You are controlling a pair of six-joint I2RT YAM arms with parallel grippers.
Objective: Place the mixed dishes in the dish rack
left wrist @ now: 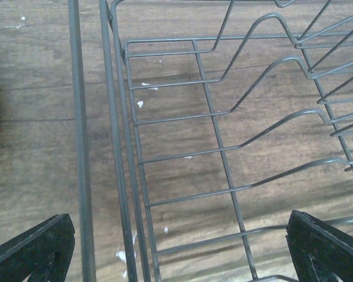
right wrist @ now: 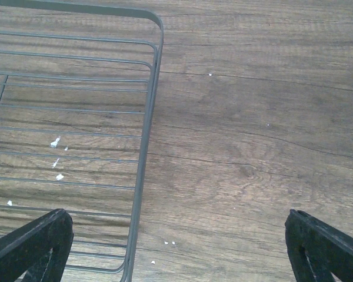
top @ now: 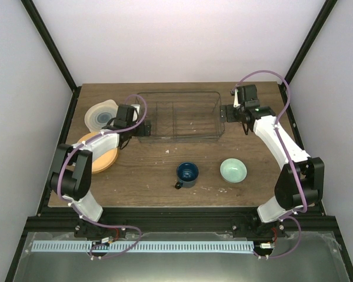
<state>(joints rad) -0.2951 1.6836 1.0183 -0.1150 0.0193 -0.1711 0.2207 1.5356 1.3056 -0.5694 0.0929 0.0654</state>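
The dark blue mug's rim (top: 177, 173), on the side toward the orange plate, is next for my left gripper to go to and close on.
The dish rack (top: 179, 116) stands empty at the back middle of the table. The dark blue mug (top: 187, 174) and the mint-green bowl (top: 233, 170) stand in front of it. The cream plate (top: 100, 114) lies at the back left, and the orange plate (top: 103, 160) lies in front of it, partly under my left arm. My left gripper (top: 144, 128) is open, and the rack's left end wires (left wrist: 81, 147) run between its fingers (left wrist: 35, 249). My right gripper (top: 223, 113) is open, and the rack's right rim (right wrist: 139, 176) lies below its fingers (right wrist: 326, 249).
The wooden table (top: 147, 170) is edged by a black frame at the front and dark posts at the back corners. White walls close in the sides and back. Small white specks lie on the wood under the rack.
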